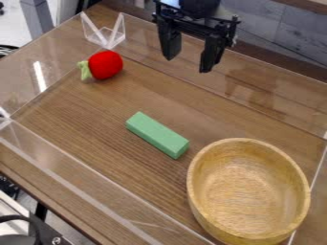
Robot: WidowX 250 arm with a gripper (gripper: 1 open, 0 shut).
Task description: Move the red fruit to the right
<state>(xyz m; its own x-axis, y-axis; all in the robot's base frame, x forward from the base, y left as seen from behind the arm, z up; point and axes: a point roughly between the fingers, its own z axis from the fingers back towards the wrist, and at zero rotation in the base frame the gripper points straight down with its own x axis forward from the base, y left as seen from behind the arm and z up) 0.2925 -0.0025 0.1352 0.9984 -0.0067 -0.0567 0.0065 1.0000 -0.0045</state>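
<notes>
The round body of the red fruit (106, 64), just beside its green leafy cap, will be gripped between my fingers as my gripper closes on it.
The red fruit (103, 64) is a small red toy with a green leafy cap, lying on the wooden table at the upper left. My gripper (189, 55) hangs above the table's far middle, to the right of the fruit and well apart from it. Its two black fingers (169, 42) point down and stand wide open with nothing between them.
A green rectangular block (157, 134) lies near the table's middle. A wooden bowl (208, 195) stands at the front right. Clear plastic walls (38, 96) fence the table's edges, with a clear clip-like piece (102, 32) behind the fruit.
</notes>
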